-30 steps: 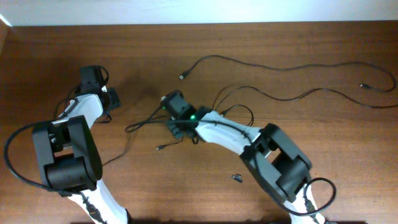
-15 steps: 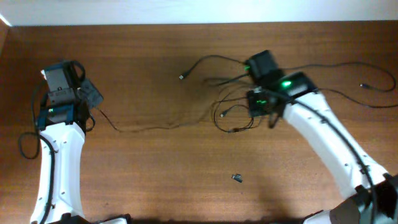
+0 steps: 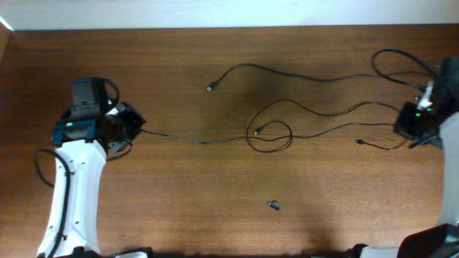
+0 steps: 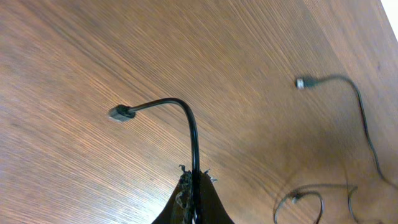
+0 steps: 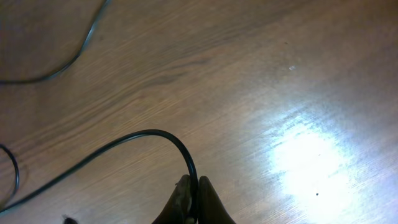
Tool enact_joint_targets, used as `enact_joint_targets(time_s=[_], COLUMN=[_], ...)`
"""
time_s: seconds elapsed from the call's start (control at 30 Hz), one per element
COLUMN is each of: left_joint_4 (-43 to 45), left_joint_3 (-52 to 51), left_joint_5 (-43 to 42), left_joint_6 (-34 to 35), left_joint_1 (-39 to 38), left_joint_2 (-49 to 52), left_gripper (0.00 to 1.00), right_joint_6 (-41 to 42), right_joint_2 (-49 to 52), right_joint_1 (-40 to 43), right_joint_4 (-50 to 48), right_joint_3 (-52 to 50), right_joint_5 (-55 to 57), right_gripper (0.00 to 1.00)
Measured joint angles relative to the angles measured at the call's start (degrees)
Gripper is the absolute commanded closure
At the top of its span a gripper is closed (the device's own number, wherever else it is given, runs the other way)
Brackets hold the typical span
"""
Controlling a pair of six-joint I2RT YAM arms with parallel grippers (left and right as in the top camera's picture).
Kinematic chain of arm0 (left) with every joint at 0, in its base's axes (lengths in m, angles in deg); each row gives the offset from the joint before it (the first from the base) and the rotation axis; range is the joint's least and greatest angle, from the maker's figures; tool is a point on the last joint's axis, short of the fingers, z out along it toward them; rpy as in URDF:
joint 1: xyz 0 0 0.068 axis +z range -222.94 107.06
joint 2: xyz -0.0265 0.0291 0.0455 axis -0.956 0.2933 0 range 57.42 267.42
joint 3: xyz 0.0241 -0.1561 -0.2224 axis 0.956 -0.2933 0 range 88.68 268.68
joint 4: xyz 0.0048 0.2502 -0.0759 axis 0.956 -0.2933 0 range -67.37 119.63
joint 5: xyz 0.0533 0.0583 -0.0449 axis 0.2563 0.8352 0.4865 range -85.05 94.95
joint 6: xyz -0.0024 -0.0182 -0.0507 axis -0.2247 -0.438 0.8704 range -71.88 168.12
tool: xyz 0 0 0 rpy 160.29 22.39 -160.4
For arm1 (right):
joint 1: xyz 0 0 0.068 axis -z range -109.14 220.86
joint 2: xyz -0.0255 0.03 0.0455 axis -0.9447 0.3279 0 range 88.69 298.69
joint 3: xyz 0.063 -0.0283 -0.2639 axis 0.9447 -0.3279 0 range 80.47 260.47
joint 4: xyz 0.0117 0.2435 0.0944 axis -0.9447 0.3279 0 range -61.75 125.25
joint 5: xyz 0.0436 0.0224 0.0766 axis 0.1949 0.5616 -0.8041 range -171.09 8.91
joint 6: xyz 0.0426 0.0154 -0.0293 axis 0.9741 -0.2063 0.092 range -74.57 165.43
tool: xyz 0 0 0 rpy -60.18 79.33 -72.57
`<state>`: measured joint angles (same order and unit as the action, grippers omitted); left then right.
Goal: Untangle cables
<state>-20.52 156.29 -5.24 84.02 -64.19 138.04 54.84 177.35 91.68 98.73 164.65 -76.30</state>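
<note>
I will let go of the cable with my left gripper, with its plug on the bare wood (image 3: 218,173) near the loose loop at the middle. The cable's plug end now arcs up beyond the fingers.
Thin black cables lie spread across the wooden table. One cable (image 3: 301,75) runs from a small plug (image 3: 209,89) at the upper middle to the far right. Another cable (image 3: 193,138) stretches from my left gripper (image 3: 136,123) to a loose loop (image 3: 270,135) at the middle. In the left wrist view my left gripper (image 4: 194,182) is shut on this cable (image 4: 194,140), whose plug end (image 4: 121,113) arcs up beyond the fingers. My right gripper (image 3: 410,133) stands at the right edge. In the right wrist view it (image 5: 193,185) is shut on a cable (image 5: 134,138) that curves away left.
A tiny dark loose piece (image 3: 273,206) lies on the table at the lower middle. A free plug end (image 3: 361,142) rests left of the right gripper. A white wall borders the table's far edge (image 3: 229,27).
My right gripper has swung from the middle to the far right edge, drawing its cable out. The left gripper has shifted sideways and up. The bunch has opened into long strands.
</note>
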Motion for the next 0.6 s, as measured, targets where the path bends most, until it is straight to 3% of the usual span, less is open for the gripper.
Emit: enact_joint_targets(time_s=[0.3,0.6], left_joint_4=[-0.2,-1.0], left_joint_3=[0.0,0.0], left_joint_5=[8.7,12.2], left_joint_6=[1.0,4.3], left_joint_1=[-19.3,-25.6], left_joint_2=[0.0,7.7], left_gripper=[1.00,1.00], right_joint_6=[-0.3,-0.4], right_joint_2=[0.0,0.0], right_joint_1=[7.4,15.1], right_joint_4=[-4.6,-8.1], right_joint_3=[0.0,0.0], right_joint_5=[-1.5,-1.7], right_gripper=[0.96,0.96])
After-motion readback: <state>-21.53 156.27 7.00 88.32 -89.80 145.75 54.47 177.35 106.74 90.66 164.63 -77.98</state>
